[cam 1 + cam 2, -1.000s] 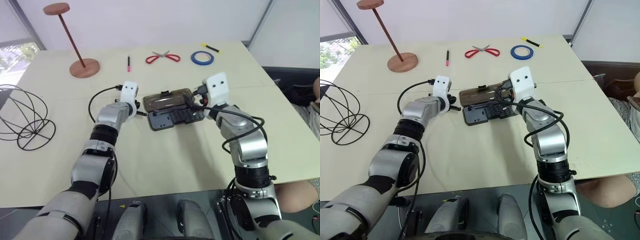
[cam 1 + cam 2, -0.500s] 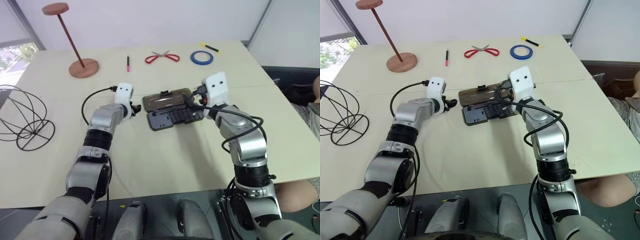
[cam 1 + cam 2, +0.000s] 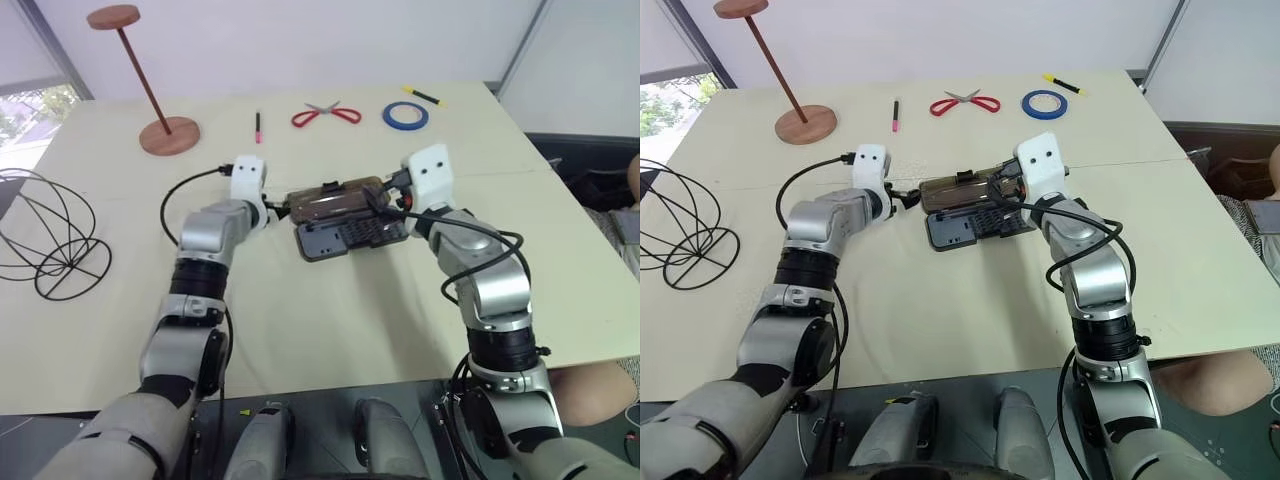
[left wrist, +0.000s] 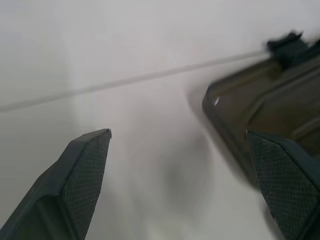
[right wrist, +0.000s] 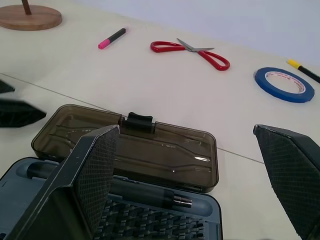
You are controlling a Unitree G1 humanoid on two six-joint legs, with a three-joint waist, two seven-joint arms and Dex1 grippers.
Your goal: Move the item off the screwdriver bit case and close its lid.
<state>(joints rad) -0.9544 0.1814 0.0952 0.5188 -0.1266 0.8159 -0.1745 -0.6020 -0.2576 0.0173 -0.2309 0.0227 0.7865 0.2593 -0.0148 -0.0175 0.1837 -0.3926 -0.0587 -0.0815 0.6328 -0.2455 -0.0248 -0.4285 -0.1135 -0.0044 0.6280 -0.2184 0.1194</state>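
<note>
The open case lies at a slant, far from the table's near edge. My left gripper will pinch the lid's end [image 3: 296, 206] and pull the case closer first.
The item, a black wire sphere [image 3: 45, 235], rests on the table at the far left, well away from the case. The screwdriver bit case [image 3: 352, 236] lies open at the table's middle, rows of bits showing in its grey base [image 5: 150, 222]. Its smoky-brown lid [image 5: 145, 152] is folded back behind the base, latch tab [image 5: 138, 121] on the far edge. My left gripper [image 4: 176, 133] is open just off the lid's left end [image 4: 260, 110], holding nothing. My right gripper [image 5: 186, 128] hangs open over the case's right part, nothing between its fingers.
At the back of the table stand a red-brown disc-topped stand [image 3: 168, 135], a pink marker [image 3: 257, 127], red scissors [image 3: 326, 115], a blue tape roll [image 3: 404, 116] and a yellow pen [image 3: 425, 96]. A person sits at the right edge [image 3: 632, 215].
My left gripper has opened and risen a little beside the lid's left end. The right gripper, the case and the wire sphere have stayed put.
</note>
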